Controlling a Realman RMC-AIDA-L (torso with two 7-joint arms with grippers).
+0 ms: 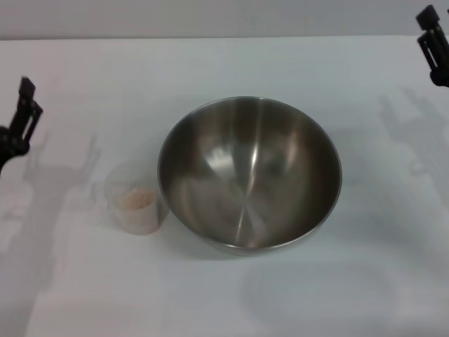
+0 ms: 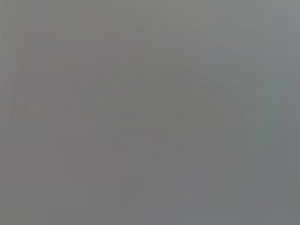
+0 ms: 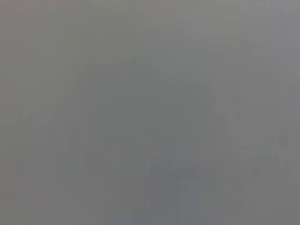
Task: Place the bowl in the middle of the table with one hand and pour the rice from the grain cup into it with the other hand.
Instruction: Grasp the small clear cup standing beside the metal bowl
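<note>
Next, my left gripper should go to the grain cup's outer side (image 1: 115, 203), facing away from the steel bowl, and close there.
The large steel bowl (image 1: 250, 173) stands upright and empty near the middle of the white table (image 1: 224, 63). The small clear grain cup (image 1: 135, 198) stands upright just to its left, almost touching the bowl's wall, with pale rice (image 1: 135, 200) inside. My left gripper (image 1: 19, 123) hangs at the far left edge, well left of the cup, holding nothing. My right gripper (image 1: 433, 42) is at the far top right corner, away from the bowl, holding nothing. Both wrist views show only plain grey.
The gripper shadows fall on the table at left and right. No other objects are in view.
</note>
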